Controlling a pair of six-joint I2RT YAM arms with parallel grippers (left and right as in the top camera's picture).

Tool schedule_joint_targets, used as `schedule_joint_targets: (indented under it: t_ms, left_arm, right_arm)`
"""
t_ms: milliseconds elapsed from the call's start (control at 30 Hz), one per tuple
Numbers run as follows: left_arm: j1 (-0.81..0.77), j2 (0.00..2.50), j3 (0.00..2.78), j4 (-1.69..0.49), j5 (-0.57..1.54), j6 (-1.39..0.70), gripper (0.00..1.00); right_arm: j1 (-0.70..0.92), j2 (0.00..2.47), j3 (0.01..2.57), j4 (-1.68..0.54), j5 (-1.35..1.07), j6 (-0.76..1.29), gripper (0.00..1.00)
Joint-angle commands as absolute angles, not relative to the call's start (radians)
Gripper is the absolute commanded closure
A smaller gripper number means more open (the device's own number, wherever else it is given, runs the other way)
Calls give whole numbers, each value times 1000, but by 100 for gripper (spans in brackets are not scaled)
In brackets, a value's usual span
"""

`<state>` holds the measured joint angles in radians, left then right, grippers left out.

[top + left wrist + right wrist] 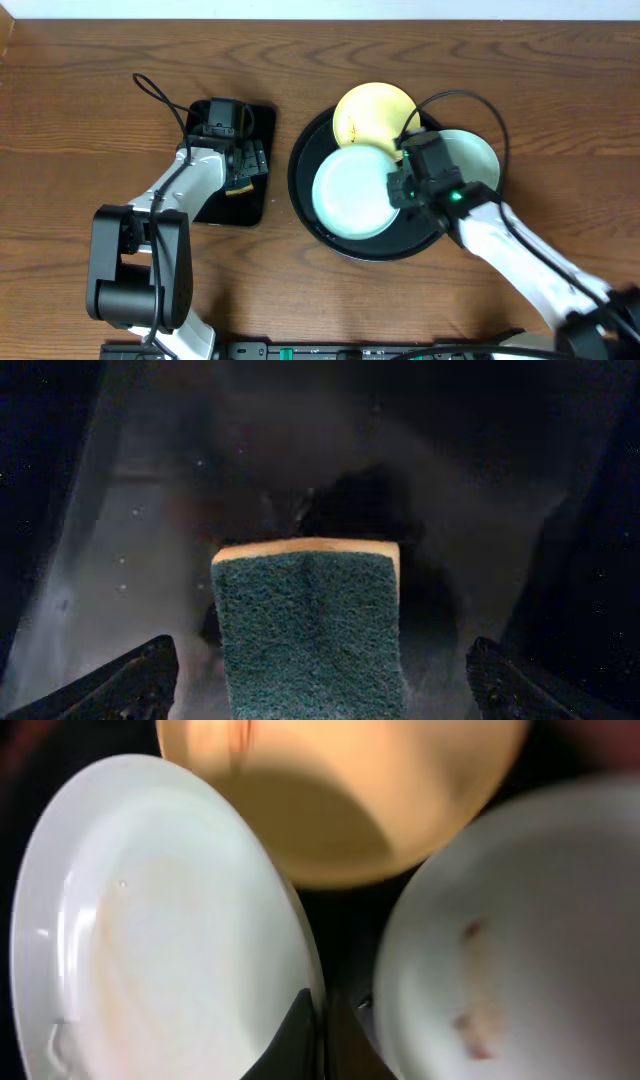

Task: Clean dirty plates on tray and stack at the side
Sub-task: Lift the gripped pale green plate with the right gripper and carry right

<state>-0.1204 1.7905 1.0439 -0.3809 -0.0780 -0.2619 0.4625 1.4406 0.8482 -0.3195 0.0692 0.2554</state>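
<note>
I will let go of the mint-green plate in my right gripper on the bare wooden table (546, 148) beside the smeared mint-green plate.
The round black tray (303, 203) holds two plates, with a third held above it. The pale yellow plate (368, 112) is at the back, one mint-green plate (348, 192) at the left and another mint-green plate (478, 155) at the right. My right gripper (400, 185) is shut on the right rim of the left mint-green plate (160, 920), with its fingers (322, 1020) pinching the rim. The right mint-green plate (520, 920) has brownish smears. The yellow plate (340, 800) lies beyond. My left gripper (243, 165) is open, and its fingers (320, 685) straddle a green-topped sponge (310, 630) without touching it.
A smaller rectangular black tray (232, 208) left of the round tray holds the sponge (241, 184). The wooden table (80, 120) lies all around. The right arm's cable arcs over the right plate.
</note>
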Motion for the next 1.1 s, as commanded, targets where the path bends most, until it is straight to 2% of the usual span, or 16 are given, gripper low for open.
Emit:
schedule_joint_targets:
  t_ms: [0,400,567,833,1067]
  left_arm:
    - [-116,1799,1051,-380,-91,-259,7]
    - [-116,1799,1051,-379,-91,-259,7]
    - [-116,1799,1051,-379,-91,-259,7]
    - [-116,1799,1051,-379,-91,-259,7]
    - [-116,1799,1051,-379,-91,-259,7]
  right_arm:
    - [457,1354,873,-310,222,192,99]
    - [487,1264,873,-186,448,-133,99]
    - [568,1264,873,-130,611,-272,99]
    - [795,1275,873,-44,826,-555,99]
    - [839,1310,873,-44,842,-601,99]
